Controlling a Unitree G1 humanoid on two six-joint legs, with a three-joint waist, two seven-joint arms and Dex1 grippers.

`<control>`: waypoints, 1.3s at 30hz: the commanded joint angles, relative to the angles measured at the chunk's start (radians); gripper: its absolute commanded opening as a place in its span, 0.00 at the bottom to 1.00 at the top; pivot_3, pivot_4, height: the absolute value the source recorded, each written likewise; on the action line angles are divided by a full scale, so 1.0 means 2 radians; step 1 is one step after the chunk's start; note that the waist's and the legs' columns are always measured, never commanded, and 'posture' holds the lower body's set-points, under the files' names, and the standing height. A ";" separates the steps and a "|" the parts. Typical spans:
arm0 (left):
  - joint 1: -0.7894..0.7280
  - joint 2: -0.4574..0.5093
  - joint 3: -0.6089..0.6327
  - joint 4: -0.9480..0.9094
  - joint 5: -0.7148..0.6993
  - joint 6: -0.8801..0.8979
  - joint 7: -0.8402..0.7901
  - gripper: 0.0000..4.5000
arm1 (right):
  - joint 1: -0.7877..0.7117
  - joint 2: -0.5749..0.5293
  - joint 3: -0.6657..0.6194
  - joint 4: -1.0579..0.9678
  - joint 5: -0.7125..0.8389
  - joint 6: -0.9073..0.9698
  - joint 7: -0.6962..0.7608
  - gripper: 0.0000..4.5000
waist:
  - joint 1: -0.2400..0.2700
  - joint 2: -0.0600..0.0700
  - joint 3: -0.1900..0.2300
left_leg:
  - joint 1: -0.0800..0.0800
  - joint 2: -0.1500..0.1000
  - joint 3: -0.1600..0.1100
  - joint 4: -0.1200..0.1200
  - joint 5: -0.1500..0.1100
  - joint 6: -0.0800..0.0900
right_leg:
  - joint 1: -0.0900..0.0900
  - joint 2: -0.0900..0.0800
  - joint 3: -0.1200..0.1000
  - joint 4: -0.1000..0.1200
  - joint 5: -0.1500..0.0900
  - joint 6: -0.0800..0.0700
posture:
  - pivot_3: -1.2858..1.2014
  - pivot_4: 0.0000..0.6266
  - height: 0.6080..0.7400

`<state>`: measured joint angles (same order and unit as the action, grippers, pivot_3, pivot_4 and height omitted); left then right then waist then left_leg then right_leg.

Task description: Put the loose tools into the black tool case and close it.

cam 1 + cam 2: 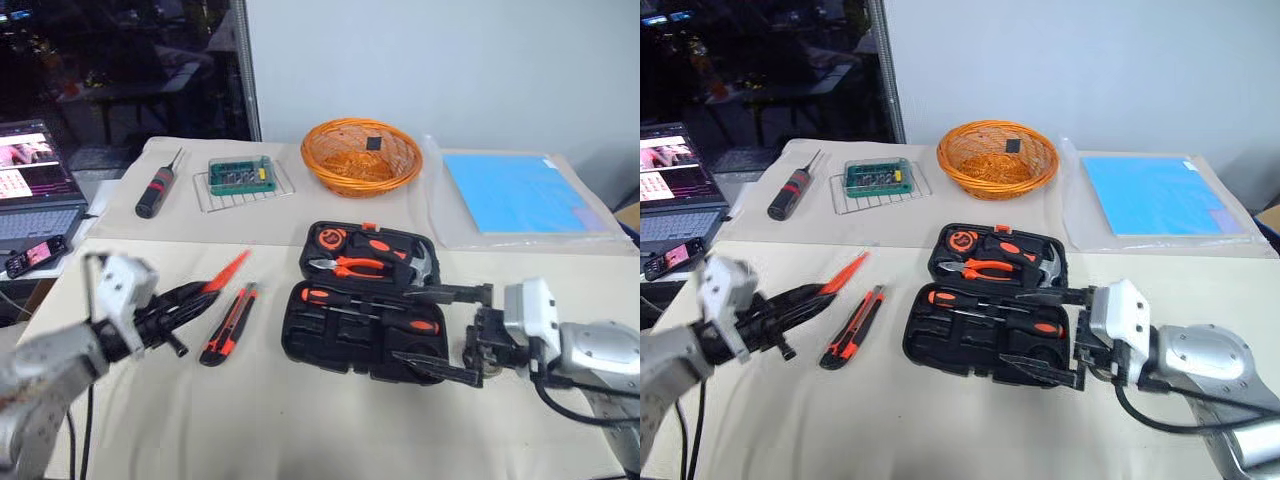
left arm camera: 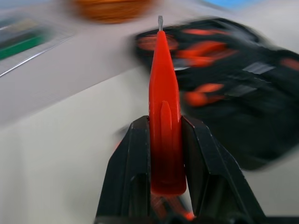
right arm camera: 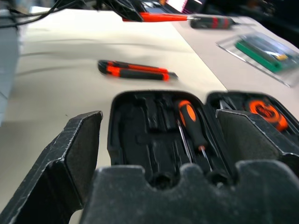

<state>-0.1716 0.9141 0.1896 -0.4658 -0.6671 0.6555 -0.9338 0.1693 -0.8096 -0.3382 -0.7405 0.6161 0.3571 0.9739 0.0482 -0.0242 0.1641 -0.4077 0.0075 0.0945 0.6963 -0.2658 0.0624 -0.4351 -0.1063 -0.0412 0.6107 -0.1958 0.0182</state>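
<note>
My left gripper is going to let go of the slim orange screwdriver in the black tool case's near half [image 1: 337,321] [image 2: 230,119], next to the screwdriver shafts.
The black tool case [image 1: 300,335] lies open in the middle of the table, with pliers, a tape measure, a hammer and a screwdriver in its slots. To its left my left gripper [image 1: 196,294] is shut on a slim orange screwdriver [image 1: 229,271], held above the cloth; the left wrist view shows the screwdriver [image 2: 163,93] clamped between both fingers [image 2: 133,154]. The orange-and-black utility knife [image 1: 228,325] lies on the table between that gripper and the case. My right gripper [image 1: 420,328] stands open at the case's right side, its fingers [image 3: 77,144] spread over the case's near half [image 3: 140,126].
An orange wicker basket [image 1: 360,155] stands behind the case. A black screwdriver with a red band [image 1: 158,186] and a green bit box on a wire rack [image 1: 241,177] lie at the back left. A blue sheet [image 1: 520,192] lies back right. Laptop [image 1: 30,195] and phone [image 1: 35,257] sit far left.
</note>
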 commanded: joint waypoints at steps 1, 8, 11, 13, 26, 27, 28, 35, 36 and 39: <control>-0.113 -0.006 -0.136 0.060 0.070 -0.040 -0.091 0.17 | 0.061 0.007 -0.082 -0.061 0.021 0.015 -0.026 1.00 | 0.001 0.000 0.000 | 0.000 0.000 0.000 0.000 0.000 0.000 | 0.000 0.000 0.000 0.000 0.000 0.000 | 0.52 0.24 1.00; -0.258 -0.087 -0.298 0.178 0.186 -0.092 -0.152 0.17 | 0.164 0.032 -0.176 -0.116 0.036 0.027 -0.048 1.00 | -0.009 -0.001 0.000 | 0.001 0.000 0.000 0.001 0.000 0.001 | 0.001 0.002 0.001 0.000 0.002 0.004 | 0.52 0.24 1.00; -0.260 -0.106 -0.340 0.226 0.243 -0.157 -0.160 0.17 | 0.195 0.040 -0.202 -0.124 0.037 0.024 -0.044 1.00 | -0.011 -0.001 0.000 | 0.001 0.000 0.000 0.001 0.000 0.001 | 0.001 0.003 0.002 0.000 0.000 0.007 | 0.52 0.24 1.00; -0.258 -0.114 -0.349 0.242 0.260 -0.173 -0.164 0.17 | 0.204 0.041 -0.210 -0.126 0.039 0.023 -0.045 1.00 | -0.012 -0.001 0.000 | 0.001 0.001 0.000 0.001 0.000 0.001 | 0.001 0.003 0.002 0.000 -0.001 0.007 | 0.52 0.24 1.00; -0.263 -0.124 -0.339 0.283 0.310 -0.183 -0.168 0.17 | 0.240 0.053 -0.220 -0.143 0.045 0.017 -0.059 1.00 | -0.011 0.000 0.000 | 0.004 0.002 -0.001 0.002 0.000 0.001 | 0.005 0.002 0.002 0.000 -0.002 0.005 | 0.52 0.24 1.00; -0.264 -0.123 -0.341 0.289 0.315 -0.188 -0.170 0.17 | 0.238 0.052 -0.218 -0.142 0.044 0.017 -0.059 1.00 | -0.012 0.000 -0.001 | 0.004 0.002 -0.001 0.002 0.000 0.001 | 0.005 0.002 0.002 0.000 -0.002 0.005 | 0.52 0.24 1.00; -0.266 -0.123 -0.341 0.294 0.318 -0.193 -0.171 0.17 | 0.237 0.051 -0.216 -0.142 0.043 0.017 -0.059 1.00 | -0.012 0.000 -0.001 | 0.004 0.002 -0.001 0.002 0.000 0.001 | 0.005 0.002 0.002 0.000 -0.002 0.005 | 0.52 0.24 1.00; -0.276 -0.122 -0.339 0.318 0.334 -0.212 -0.185 0.17 | 0.237 0.051 -0.214 -0.141 0.042 0.017 -0.058 1.00 | -0.013 0.001 -0.001 | 0.004 0.002 -0.001 0.002 0.000 0.001 | 0.005 0.002 0.002 0.000 -0.002 0.004 | 0.52 0.24 1.00; -0.277 -0.122 -0.339 0.321 0.336 -0.215 -0.186 0.17 | 0.237 0.051 -0.214 -0.142 0.042 0.017 -0.057 1.00 | -0.013 0.001 -0.001 | 0.004 0.002 -0.001 0.002 0.000 0.001 | 0.005 0.002 0.002 0.000 -0.002 0.004 | 0.52 0.24 1.00; -0.275 -0.125 -0.341 0.325 0.337 -0.231 -0.198 0.17 | 0.239 0.052 -0.215 -0.142 0.043 0.016 -0.057 1.00 | -0.014 0.001 -0.001 | 0.004 0.002 -0.001 0.002 0.000 0.001 | 0.005 0.003 0.002 0.000 -0.002 0.004 | 0.52 0.24 1.00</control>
<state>-0.7316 0.6447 -0.4740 0.1489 -0.0397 0.2070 -1.3131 0.6438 -0.7058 -0.7550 -1.0042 0.6897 0.4109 0.8642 0.0195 -0.0222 0.1619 -0.3987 0.0124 0.0923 0.6998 -0.2667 0.0647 -0.4242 -0.1013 -0.0372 0.6109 -0.2007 0.0270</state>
